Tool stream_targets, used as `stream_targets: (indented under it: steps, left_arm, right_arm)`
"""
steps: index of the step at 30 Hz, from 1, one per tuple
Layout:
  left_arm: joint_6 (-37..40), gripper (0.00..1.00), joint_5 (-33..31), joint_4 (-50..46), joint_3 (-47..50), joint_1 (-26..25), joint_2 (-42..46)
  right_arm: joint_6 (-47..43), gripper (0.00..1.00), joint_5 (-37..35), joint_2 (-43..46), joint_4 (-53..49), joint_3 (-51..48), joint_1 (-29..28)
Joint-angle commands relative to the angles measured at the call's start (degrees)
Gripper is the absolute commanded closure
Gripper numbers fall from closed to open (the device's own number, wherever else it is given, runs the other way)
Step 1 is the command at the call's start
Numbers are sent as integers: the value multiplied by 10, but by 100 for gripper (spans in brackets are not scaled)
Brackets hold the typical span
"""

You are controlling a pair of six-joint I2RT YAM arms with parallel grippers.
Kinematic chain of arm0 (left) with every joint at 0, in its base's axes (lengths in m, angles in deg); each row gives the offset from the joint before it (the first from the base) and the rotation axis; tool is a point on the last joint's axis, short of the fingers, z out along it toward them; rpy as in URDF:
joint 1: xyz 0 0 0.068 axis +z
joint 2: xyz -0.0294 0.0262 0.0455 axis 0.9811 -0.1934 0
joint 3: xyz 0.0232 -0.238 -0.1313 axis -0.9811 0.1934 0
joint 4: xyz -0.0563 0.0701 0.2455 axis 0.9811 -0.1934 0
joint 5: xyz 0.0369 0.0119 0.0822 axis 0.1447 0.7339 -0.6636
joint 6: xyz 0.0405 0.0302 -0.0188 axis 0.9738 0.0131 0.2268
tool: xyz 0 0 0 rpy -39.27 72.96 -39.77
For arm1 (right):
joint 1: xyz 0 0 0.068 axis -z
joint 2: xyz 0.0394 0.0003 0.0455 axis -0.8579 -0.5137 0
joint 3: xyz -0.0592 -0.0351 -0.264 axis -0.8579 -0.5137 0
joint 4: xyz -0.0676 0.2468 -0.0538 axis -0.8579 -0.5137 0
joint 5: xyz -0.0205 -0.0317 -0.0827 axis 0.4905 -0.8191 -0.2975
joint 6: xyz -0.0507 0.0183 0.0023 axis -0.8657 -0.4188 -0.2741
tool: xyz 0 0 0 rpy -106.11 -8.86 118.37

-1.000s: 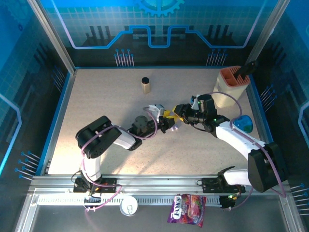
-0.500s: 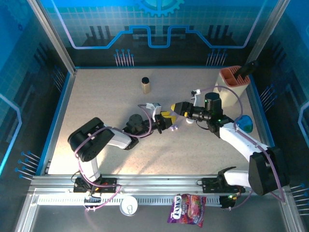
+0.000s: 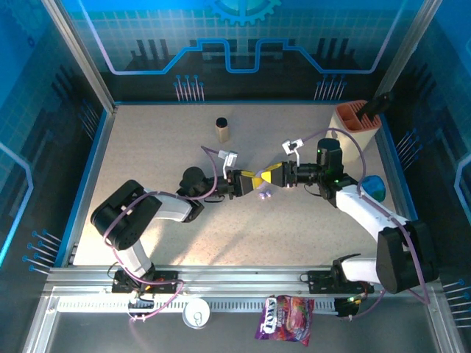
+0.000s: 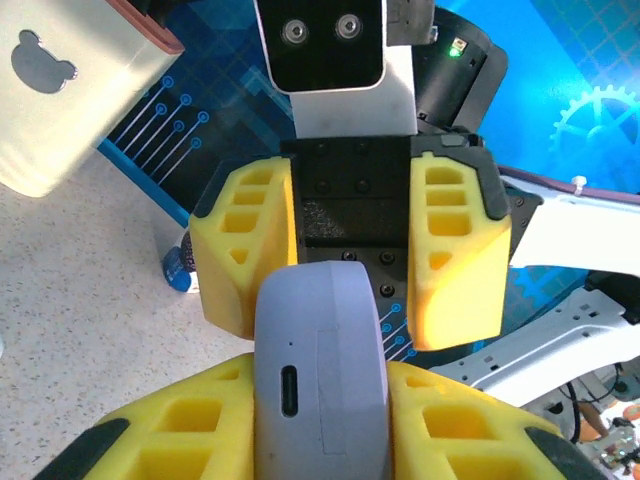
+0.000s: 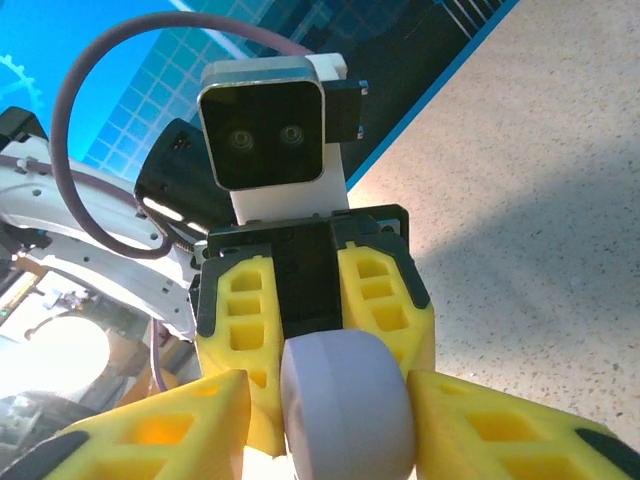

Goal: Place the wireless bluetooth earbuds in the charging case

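I need to hold the closed case with my right gripper while my left gripper, which clamps it from above and below, rolls level and takes its sides (image 4: 300, 405).
The pale lavender charging case (image 4: 320, 370) is closed, its port end facing the left wrist camera. My left gripper (image 4: 320, 410) is shut on it, a yellow finger pressed on each side. My right gripper (image 5: 345, 405) faces it tip to tip. Its fingers stand either side of the case (image 5: 345, 410): one pad touches and the other leaves a small gap. In the top view the left gripper (image 3: 252, 180) and the right gripper (image 3: 268, 178) meet above the table's middle. Two tiny purple earbuds (image 3: 264, 195) lie on the table just in front of them.
A small brown bottle (image 3: 222, 129) stands at the back. At the right are a cream holder with a salmon top and a blue object (image 3: 370, 189). A candy bag (image 3: 285, 318) and a white round thing (image 3: 196, 315) lie beyond the front rail.
Both arms have stretched out level, so the grippers now meet head-on. The left one kept hold of the case. The right jaws widened, then narrowed again around the case.
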Motion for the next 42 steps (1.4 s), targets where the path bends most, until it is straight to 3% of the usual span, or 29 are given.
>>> stream_targets:
  steps: [1, 5, 9, 13, 18, 25, 32, 42]
  left_arm:
    - [-31, 100, 28, 2, -16, 5, 4]
    - [-20, 99, 23, 2, -13, 5, 2]
    - [43, 63, -27, 2, 2, 6, 19]
    - [129, 36, -98, 2, 9, 6, 38]
    - [247, 10, -162, 2, 8, 5, 39]
    - [382, 1, -186, 2, 7, 3, 26]
    - [450, 1, -174, 2, -10, 3, 4]
    - [454, 12, -150, 2, -35, 3, -4]
  right_arm:
    - [28, 64, 45, 0, 59, -2, 3]
    - [61, 78, 32, 1, 77, -2, 3]
    - [110, 95, -35, 9, 80, -5, 1]
    - [180, 91, -115, 14, 89, -13, -7]
    - [288, 92, -243, 33, 94, -28, -27]
    - [414, 92, -426, 87, 93, -71, -69]
    - [521, 94, -425, 87, 130, -69, -87]
    - [586, 97, -399, 88, 118, -39, -102]
